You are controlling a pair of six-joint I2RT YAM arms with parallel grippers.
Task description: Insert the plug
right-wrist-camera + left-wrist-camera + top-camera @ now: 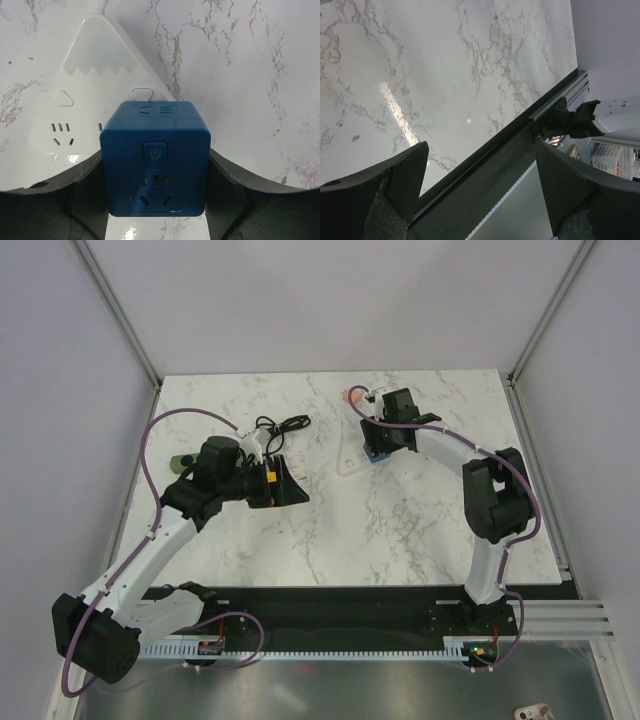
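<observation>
My right gripper is going to let go of the blue cube with the cube still plugged into the white power strip, farther right and closer to the arm's own base.
The plug [155,160] is a blue cube with a power button and socket holes on its faces. My right gripper [156,172] is shut on it, with its fingers [227,192] on its two sides. It is plugged into one corner of a white triangular socket block [85,105]. In the top view the plug [377,454] and right gripper [380,445] are at the back centre, with the white block [349,462] just to their left. My left gripper [292,486] is open and empty at mid-left; its wrist view [481,150] shows the marble table top and its edge rail, with a white basket beyond.
A coiled black cable [281,425] lies behind the left gripper. A small green object [180,462] sits at the far left by the left arm. A pink object [353,395] lies behind the right gripper. The black base rail [485,165] runs along the table's near edge.
</observation>
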